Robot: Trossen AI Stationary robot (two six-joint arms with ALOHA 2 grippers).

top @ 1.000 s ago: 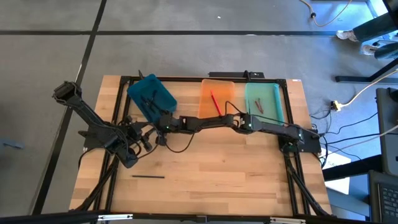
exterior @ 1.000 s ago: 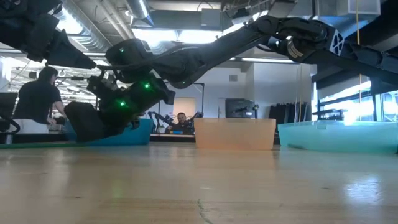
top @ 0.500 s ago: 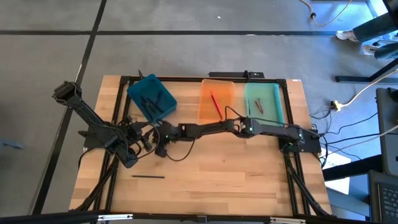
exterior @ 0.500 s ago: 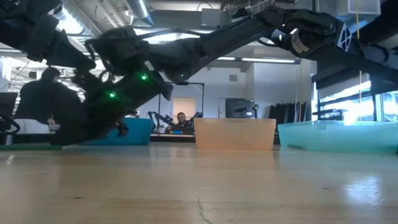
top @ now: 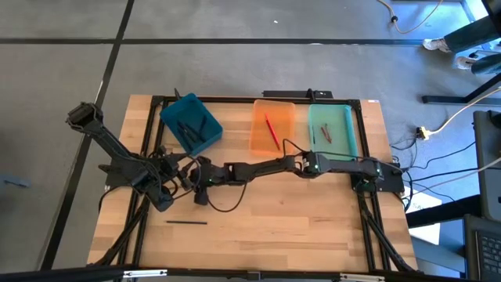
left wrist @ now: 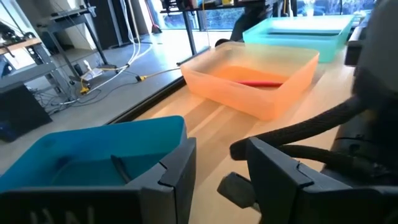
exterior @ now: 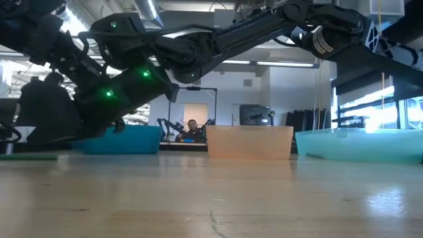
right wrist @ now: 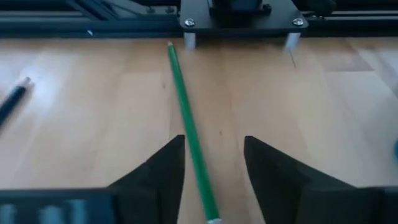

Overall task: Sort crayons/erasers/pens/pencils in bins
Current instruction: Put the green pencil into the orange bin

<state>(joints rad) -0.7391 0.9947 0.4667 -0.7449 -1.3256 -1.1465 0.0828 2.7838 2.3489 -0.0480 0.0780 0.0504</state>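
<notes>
The green pencil's far end is next to the black plate, so the robot's right gripper will pinch the pencil's near end [right wrist: 209,208] and drag it toward the open wood.
A green pencil [right wrist: 189,134] lies flat on the wood, running lengthwise between the fingers of my open right gripper [right wrist: 212,152], which stand on either side of it without touching. That arm reaches across the table to my left gripper [top: 180,174]. My left gripper [left wrist: 217,158] is also open, with nothing in it. The teal bin [top: 192,124] holds dark sticks, the orange bin [top: 272,125] a red stick [left wrist: 258,81], and the mint bin [top: 333,129] two short sticks. A black stick [top: 186,222] lies loose near the front.
A dark pen [right wrist: 12,102] lies on the wood beside the green pencil. The black frame rail [right wrist: 236,15] with its bolted plate closes off the table's left side. Black cables [top: 223,200] loop under the right arm. People show in the room beyond.
My right gripper has gone from the teal bin's near corner toward the table's near edge and a little left, ending close to my left gripper. The bins and the black stick have stayed where they were.
</notes>
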